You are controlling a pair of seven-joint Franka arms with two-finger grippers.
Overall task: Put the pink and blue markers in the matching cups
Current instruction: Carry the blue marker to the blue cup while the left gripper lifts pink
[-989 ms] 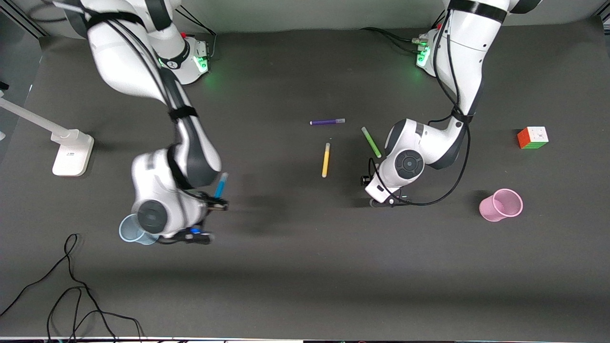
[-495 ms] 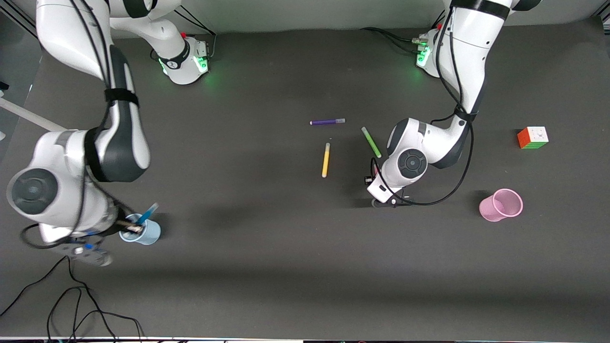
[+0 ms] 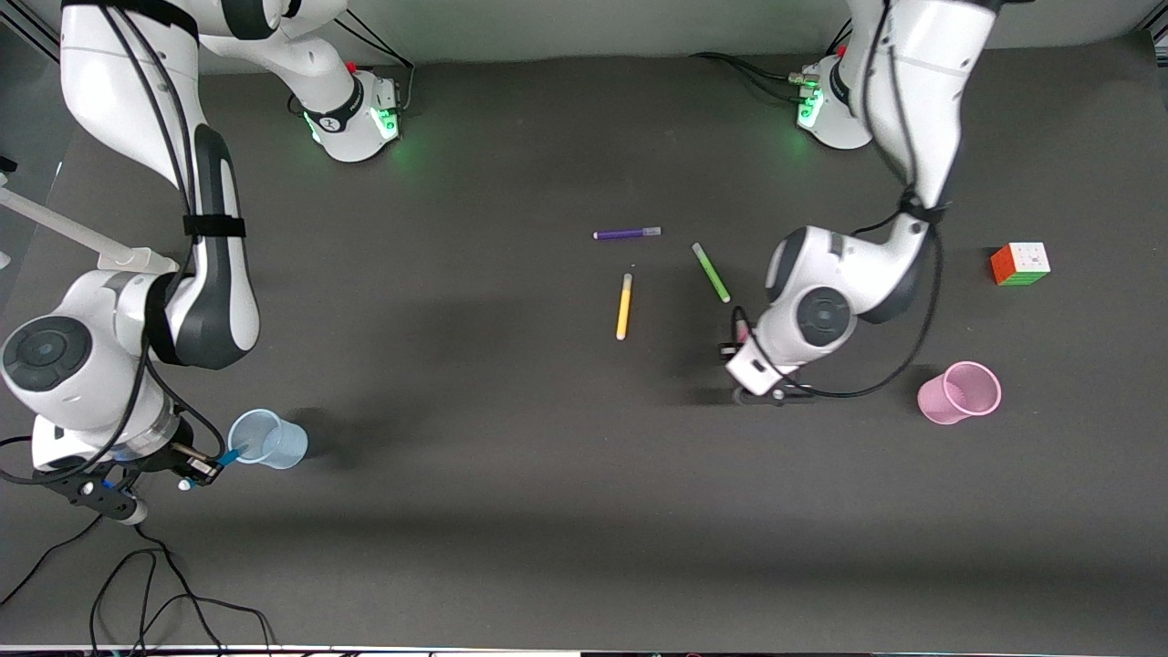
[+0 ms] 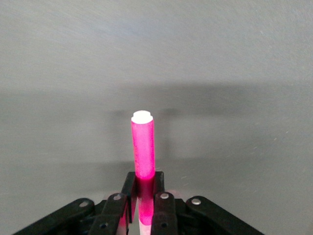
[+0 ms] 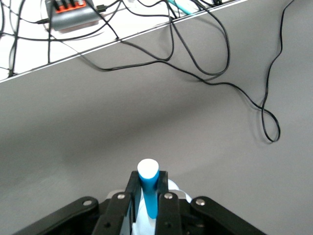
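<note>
I will use my left gripper to let go of the pink marker inside the open pink cup [image 3: 964,399], close to the colour cube.
My right gripper [image 3: 203,467] is shut on the blue marker [image 3: 230,453], beside the pale blue cup [image 3: 267,440] at the right arm's end of the table. The marker's end reaches the cup's rim. In the right wrist view the blue marker [image 5: 148,192] stands between the fingers, with the cup's rim [image 5: 180,192] just under it. My left gripper [image 3: 735,345] is shut on the pink marker [image 3: 741,330], above the table between the green pen and the pink cup [image 3: 960,392]. In the left wrist view the pink marker [image 4: 143,147] sticks out of the shut gripper [image 4: 144,182] over bare table.
A purple pen [image 3: 627,234], a yellow pen [image 3: 624,307] and a green pen [image 3: 711,272] lie mid-table. A colour cube [image 3: 1020,263] sits near the left arm's end. Black cables [image 3: 137,566] trail near the front edge by the blue cup.
My right arm has swung with the blue marker toward its end of the table, past the blue cup to its side. My left gripper has shifted slightly toward the pink cup with the pink marker.
</note>
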